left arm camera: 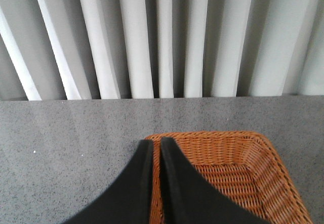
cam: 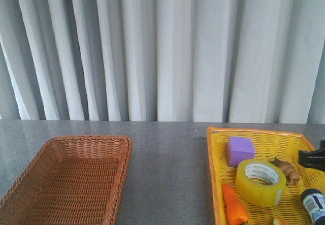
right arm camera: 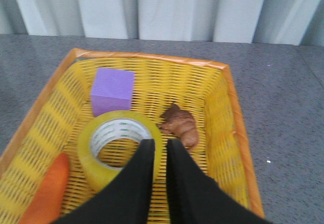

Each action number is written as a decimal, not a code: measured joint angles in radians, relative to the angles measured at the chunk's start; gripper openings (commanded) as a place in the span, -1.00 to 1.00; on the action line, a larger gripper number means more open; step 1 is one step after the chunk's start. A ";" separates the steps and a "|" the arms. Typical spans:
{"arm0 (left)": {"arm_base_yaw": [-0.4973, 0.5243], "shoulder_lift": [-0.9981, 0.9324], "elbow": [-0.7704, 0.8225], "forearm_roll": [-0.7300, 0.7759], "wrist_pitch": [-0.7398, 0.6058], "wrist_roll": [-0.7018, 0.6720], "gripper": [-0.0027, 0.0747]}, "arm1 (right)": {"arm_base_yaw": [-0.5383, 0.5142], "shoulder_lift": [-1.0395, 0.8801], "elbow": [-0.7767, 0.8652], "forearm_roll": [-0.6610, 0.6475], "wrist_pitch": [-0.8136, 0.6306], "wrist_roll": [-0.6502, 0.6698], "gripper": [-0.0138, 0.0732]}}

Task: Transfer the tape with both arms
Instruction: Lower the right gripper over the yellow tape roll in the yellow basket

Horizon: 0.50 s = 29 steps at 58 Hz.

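I should move my right gripper to the yellow tape next, and there I should close it on the tape's rim (cam: 280, 175) (right arm camera: 155, 136) beside the brown lump.
The tape (cam: 260, 182), a wide yellow roll with a white printed core, lies flat in the yellow tray (cam: 264, 133), in front of a purple cube (cam: 239, 150). In the right wrist view the tape (right arm camera: 91, 158) lies just under my right gripper (right arm camera: 160, 144). Its fingers stand nearly together and empty by the roll's right rim. In the front view only the right gripper's tip (cam: 301, 158) shows at the right edge, above the tray. My left gripper (left arm camera: 156, 142) is shut and empty over the corner of the wicker basket (left arm camera: 212, 135). It is out of the front view.
The brown wicker basket (cam: 76, 141) stands at the left on the grey table. The tray (right arm camera: 152, 59) also holds the purple cube (right arm camera: 112, 90), a brown lump (right arm camera: 179, 124), an orange carrot (right arm camera: 45, 193) and a dark bottle (cam: 315, 202). A curtain hangs behind.
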 measured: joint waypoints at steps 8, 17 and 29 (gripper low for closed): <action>0.000 0.051 0.000 -0.006 0.012 0.000 -0.15 | 0.041 0.020 -0.001 0.001 0.006 -0.015 0.34; 0.000 0.105 0.000 -0.053 0.047 0.000 0.51 | 0.044 0.038 -0.001 0.001 0.051 -0.015 0.71; 0.000 0.160 0.000 -0.117 0.055 0.000 0.67 | 0.044 0.066 -0.040 0.004 0.106 0.031 0.67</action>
